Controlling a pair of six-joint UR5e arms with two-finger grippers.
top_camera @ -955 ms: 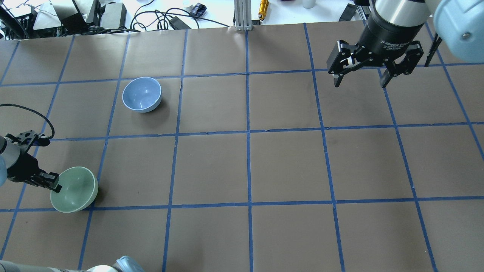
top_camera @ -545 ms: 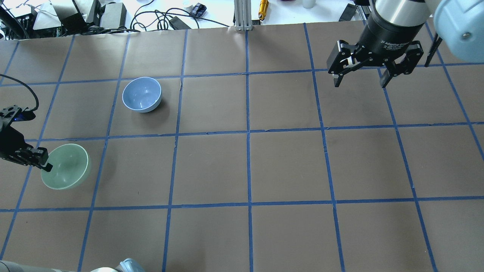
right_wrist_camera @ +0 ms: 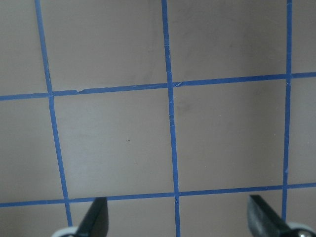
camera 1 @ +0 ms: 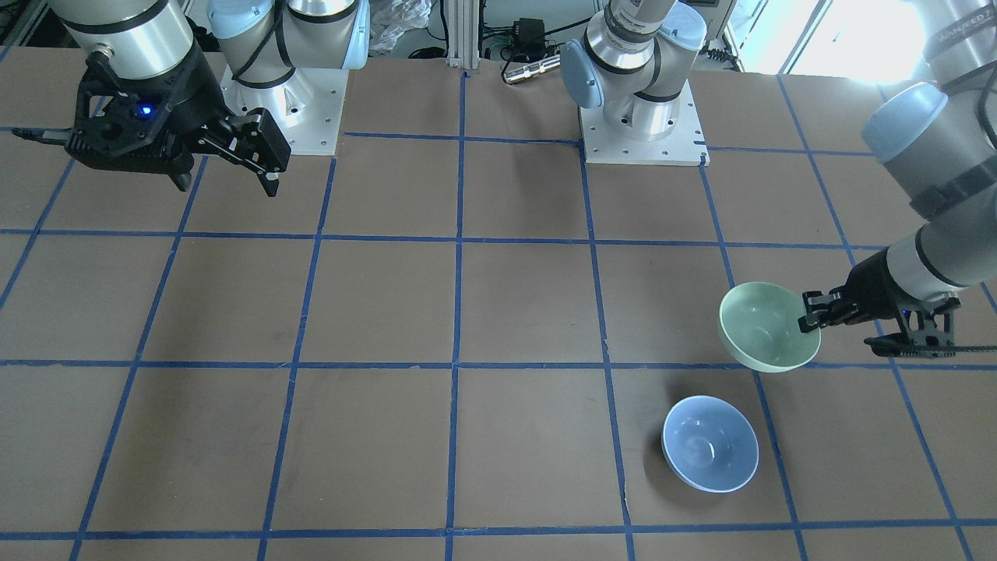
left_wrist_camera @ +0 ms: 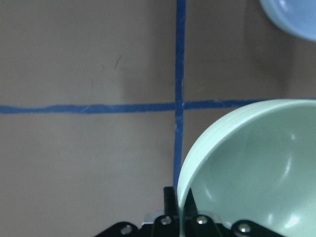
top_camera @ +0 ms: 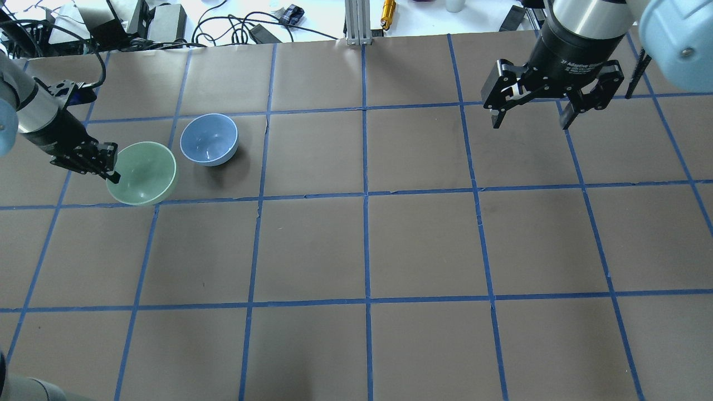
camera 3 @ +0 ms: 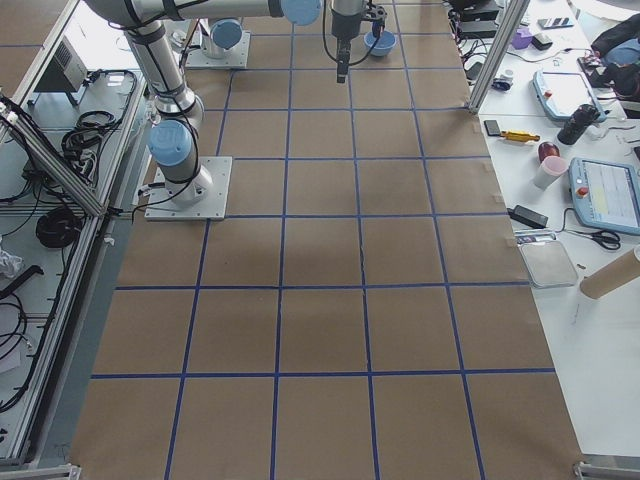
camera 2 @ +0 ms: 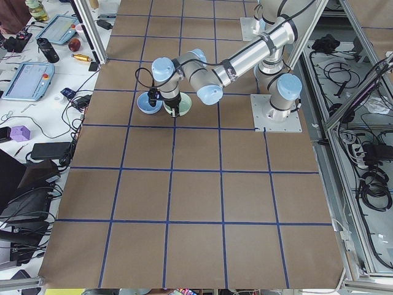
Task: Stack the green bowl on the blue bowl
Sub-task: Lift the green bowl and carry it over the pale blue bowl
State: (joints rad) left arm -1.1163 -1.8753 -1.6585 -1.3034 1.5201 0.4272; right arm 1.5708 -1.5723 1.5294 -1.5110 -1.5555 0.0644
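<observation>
The robot's left gripper needs to release the green bowl, which hangs above the table now, nested upright inside the hollow of the blue bowl (camera 1: 714,443).
The green bowl (top_camera: 142,173) hangs above the table, pinched by its rim in my left gripper (top_camera: 113,176), which is shut on it. It also shows in the front view (camera 1: 767,327) and fills the lower right of the left wrist view (left_wrist_camera: 252,173). The blue bowl (top_camera: 209,139) sits upright on the table just right of and beyond the green one, apart from it; it also shows in the front view (camera 1: 710,443) and at the top right corner of the left wrist view (left_wrist_camera: 291,17). My right gripper (top_camera: 529,114) is open and empty, high at the far right.
The brown table (top_camera: 367,245) carries a blue tape grid. Cables and boxes (top_camera: 139,22) lie beyond its far edge. A metal post (top_camera: 356,22) stands at the far middle edge. The arm bases (camera 1: 642,117) stand on the robot's side.
My left gripper has carried the green bowl up off the near-left table and away toward the blue bowl, now close beside it. The right arm has not moved.
</observation>
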